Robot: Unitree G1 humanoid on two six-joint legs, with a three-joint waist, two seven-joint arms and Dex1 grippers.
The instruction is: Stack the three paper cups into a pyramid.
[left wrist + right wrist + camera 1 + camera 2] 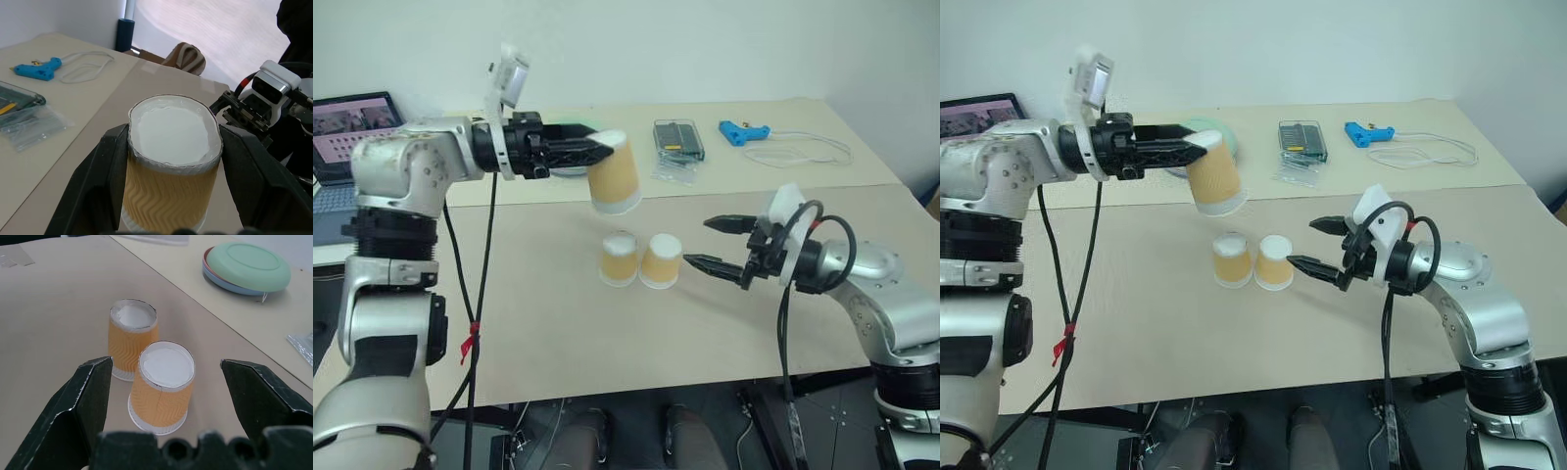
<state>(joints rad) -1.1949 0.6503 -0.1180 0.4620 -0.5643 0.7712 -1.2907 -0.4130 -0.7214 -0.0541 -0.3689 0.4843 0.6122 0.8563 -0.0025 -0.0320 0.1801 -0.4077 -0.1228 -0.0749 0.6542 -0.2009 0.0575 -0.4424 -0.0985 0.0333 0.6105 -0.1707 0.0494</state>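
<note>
Next, I let go of the third paper cup with my left gripper across the white bases of the two standing cups (647, 243).
Two yellow-orange paper cups (620, 258) (661, 260) stand upside down and side by side on the table, white bases up. A third paper cup (614, 173) hangs in the air above and behind them, upside down and tilted. My left gripper (599, 149) is shut on that cup near its base, fingers (105, 161) pressing its sides. My right gripper (719, 243) is open just to the right of the pair, level with them and touching neither. In the right wrist view the two cups (162, 387) (131, 339) sit between its spread fingers.
At the table's back lie a green bowl (247, 265), a clear case (677, 139) with a plastic bag, and a blue glue gun (742, 130) with a white cord. A laptop (350, 147) sits at the far left. A seam (724, 191) runs across the tabletop.
</note>
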